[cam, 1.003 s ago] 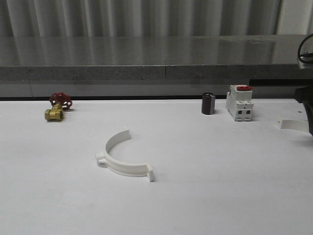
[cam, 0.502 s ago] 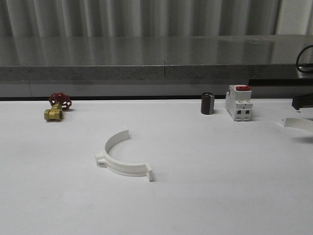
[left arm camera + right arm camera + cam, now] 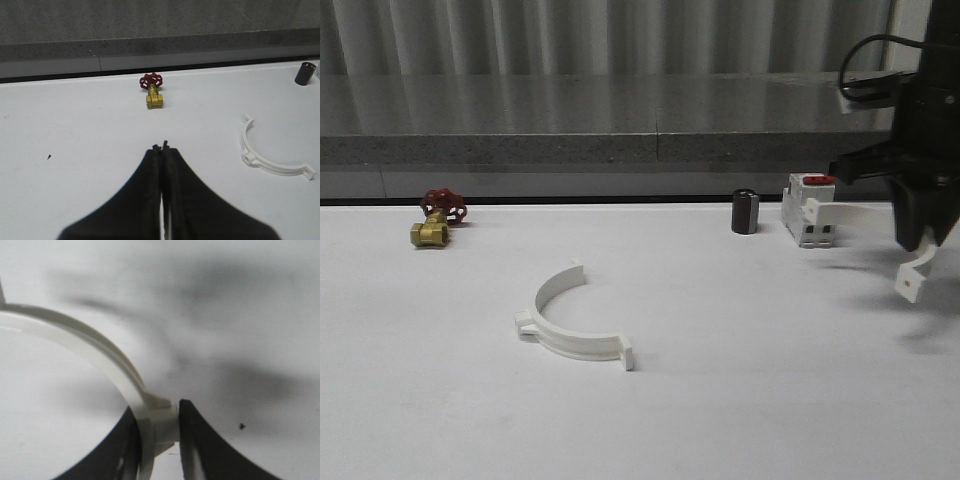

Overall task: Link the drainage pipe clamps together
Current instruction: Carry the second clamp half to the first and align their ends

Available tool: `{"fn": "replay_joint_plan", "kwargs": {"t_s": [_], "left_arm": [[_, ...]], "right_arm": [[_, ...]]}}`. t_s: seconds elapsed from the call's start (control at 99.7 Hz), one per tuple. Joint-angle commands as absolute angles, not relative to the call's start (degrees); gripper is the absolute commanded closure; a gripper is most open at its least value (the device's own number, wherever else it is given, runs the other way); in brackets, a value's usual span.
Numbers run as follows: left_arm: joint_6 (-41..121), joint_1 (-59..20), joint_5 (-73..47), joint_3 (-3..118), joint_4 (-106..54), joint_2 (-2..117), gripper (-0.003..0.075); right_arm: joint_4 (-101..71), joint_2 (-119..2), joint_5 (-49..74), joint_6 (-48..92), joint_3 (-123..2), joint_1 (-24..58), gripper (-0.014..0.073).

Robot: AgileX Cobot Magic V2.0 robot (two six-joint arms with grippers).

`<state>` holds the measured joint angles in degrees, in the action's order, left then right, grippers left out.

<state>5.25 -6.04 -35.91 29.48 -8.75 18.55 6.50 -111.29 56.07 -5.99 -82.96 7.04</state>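
My right gripper is to set the second clamp flat on the table (image 3: 665,297). It will let go of it there, against the open side of the lying clamp.
One white drainage pipe clamp (image 3: 570,335) lies flat on the white table left of centre, its open side facing right; it also shows in the left wrist view. At the right, my right gripper (image 3: 923,240) is shut on the second clamp (image 3: 850,212), held tilted in the air in front of the breaker. The right wrist view has this clamp (image 3: 100,352) pinched at its middle tab in the right gripper (image 3: 157,415). My left gripper (image 3: 160,147) is shut with nothing in it, above bare table, well to the near left of the lying clamp.
A brass valve with a red handle (image 3: 438,220) sits at the back left. A black cylinder (image 3: 745,211) and a white breaker with a red top (image 3: 809,215) stand at the back right. A grey ledge (image 3: 620,150) runs behind the table.
The right arm has come in from the right edge and lifted the second clamp off the table, carrying it up and to the left. The lying clamp has not moved.
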Motion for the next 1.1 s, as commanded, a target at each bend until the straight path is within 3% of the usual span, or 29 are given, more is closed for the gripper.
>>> {"fn": "replay_joint_plan", "kwargs": {"t_s": [0.0, 0.632, 1.094], "left_arm": [[5.2, -6.0, -32.0, 30.9, -9.7, 19.1, 0.074], [5.2, -6.0, -32.0, 30.9, -9.7, 19.1, 0.074], [5.2, -6.0, -32.0, 30.9, -9.7, 19.1, 0.074]], "right_arm": [[6.9, -107.9, 56.4, -5.8, -84.6, 10.0, 0.0648], [4.4, -116.9, 59.0, -13.8, -96.9, 27.2, 0.0648], [3.0, -123.5, 62.0, -13.7, -105.5, 30.7, 0.0648]]}}
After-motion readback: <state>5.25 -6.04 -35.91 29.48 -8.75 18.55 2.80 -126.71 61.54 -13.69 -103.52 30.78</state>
